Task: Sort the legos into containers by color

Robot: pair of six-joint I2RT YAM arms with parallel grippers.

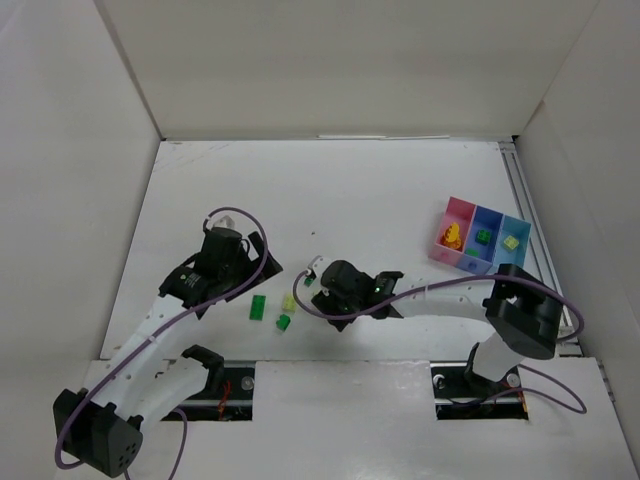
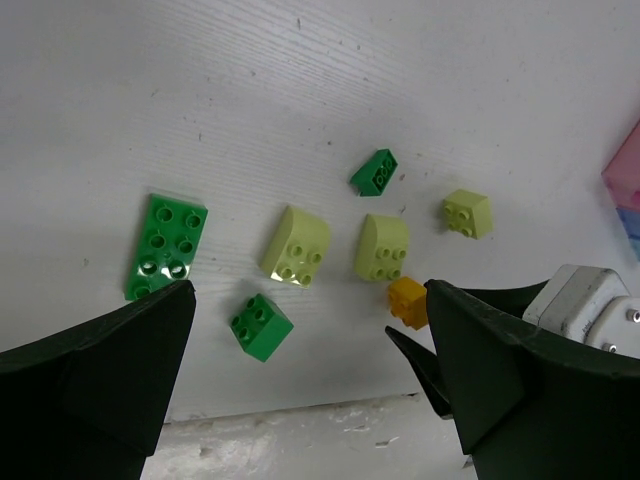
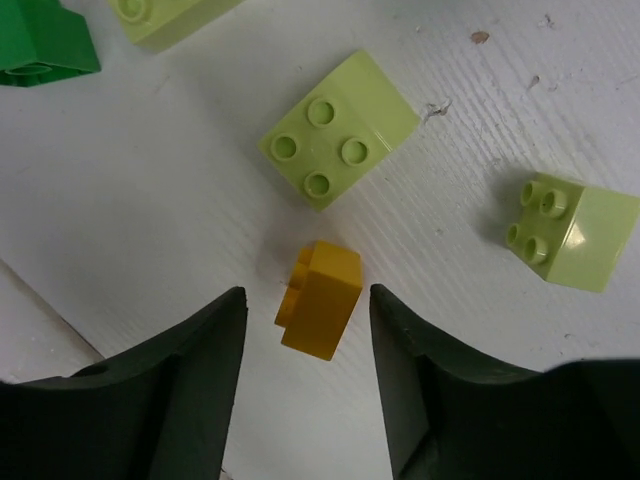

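Note:
The long sides of the dark green plate (image 1: 257, 308) (image 2: 166, 246), the flat piece beside the green brick, should be gripped next by my left gripper.
An orange-yellow brick (image 3: 320, 300) lies on its side on the table between the fingers of my closing right gripper (image 3: 308, 295), untouched; it also shows in the left wrist view (image 2: 408, 302). Pale yellow-green bricks (image 3: 338, 143) (image 3: 565, 232) lie just beyond it. My left gripper (image 2: 310, 320) is open and empty above a dark green plate (image 2: 165, 245), a green brick (image 2: 261, 326) and a small dark green brick (image 2: 375, 172). In the top view the right gripper (image 1: 314, 277) and left gripper (image 1: 255, 268) flank the bricks (image 1: 289, 301).
The joined bins stand at the right: pink (image 1: 460, 215) with orange-yellow pieces, dark blue (image 1: 488, 220) with a green brick, light blue (image 1: 516, 228) with a pale brick. The table's near edge (image 2: 300, 430) is close below the bricks. White walls enclose the table.

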